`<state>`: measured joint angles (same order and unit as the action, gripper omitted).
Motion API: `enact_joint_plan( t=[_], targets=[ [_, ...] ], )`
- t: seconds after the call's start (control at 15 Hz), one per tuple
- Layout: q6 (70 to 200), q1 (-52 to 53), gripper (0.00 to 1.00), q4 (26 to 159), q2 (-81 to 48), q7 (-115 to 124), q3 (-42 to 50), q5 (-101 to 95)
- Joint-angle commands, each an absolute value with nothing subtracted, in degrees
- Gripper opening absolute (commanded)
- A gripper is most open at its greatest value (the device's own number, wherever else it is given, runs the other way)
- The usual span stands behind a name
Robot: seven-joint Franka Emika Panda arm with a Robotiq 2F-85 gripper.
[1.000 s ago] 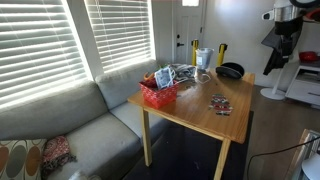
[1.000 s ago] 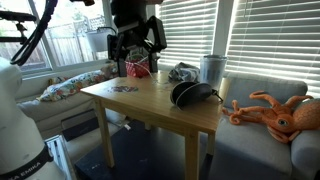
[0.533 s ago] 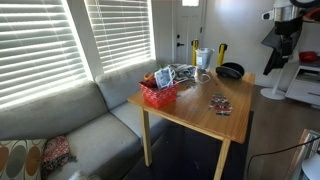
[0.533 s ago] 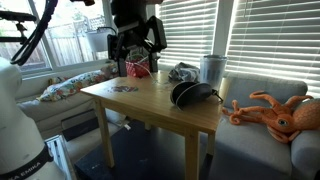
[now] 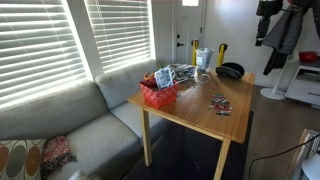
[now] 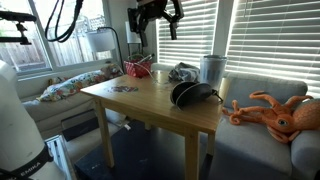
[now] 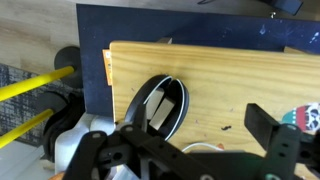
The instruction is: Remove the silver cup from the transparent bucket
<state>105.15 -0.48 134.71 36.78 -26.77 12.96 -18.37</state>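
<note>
Next, I move my gripper to the silver cup's rim (image 5: 203, 51), on the side toward the grey cloth, and close it there, above the transparent bucket.
The transparent bucket (image 5: 203, 57) stands upright at the table's far end, between the red mesh basket and the black bowl; it also shows in an exterior view (image 6: 212, 68). A bluish-grey tint shows inside it, but I cannot make out the silver cup as a separate shape. My gripper (image 5: 266, 22) hangs high above the table, well clear of the bucket, and shows in an exterior view (image 6: 157, 18) too. In the wrist view my gripper (image 7: 200, 140) is open and empty, looking down on the black bowl (image 7: 160, 105).
A red mesh basket (image 5: 158, 94) with several items stands by the window side. The black bowl (image 5: 231, 70) sits near the bucket. A crumpled grey cloth (image 6: 183, 72) and a small patterned item (image 5: 219, 104) lie on the wooden table (image 5: 200, 115). Yellow poles (image 7: 40, 80) stand beside the table.
The arm has lifted and swung over the table toward the bucket end. The gripper stays open. Nothing on the table has moved.
</note>
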Motion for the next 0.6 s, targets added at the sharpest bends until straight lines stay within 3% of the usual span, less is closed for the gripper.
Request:
enact_joint_plan(
  t=[0.0,0.53],
  targets=[
    [105.3,1.0,1.00,124.2,26.9,-28.7,15.9,-10.2],
    [114.8,-1.6,1.00,119.7,19.0,-27.4,13.7,-7.4]
  ],
)
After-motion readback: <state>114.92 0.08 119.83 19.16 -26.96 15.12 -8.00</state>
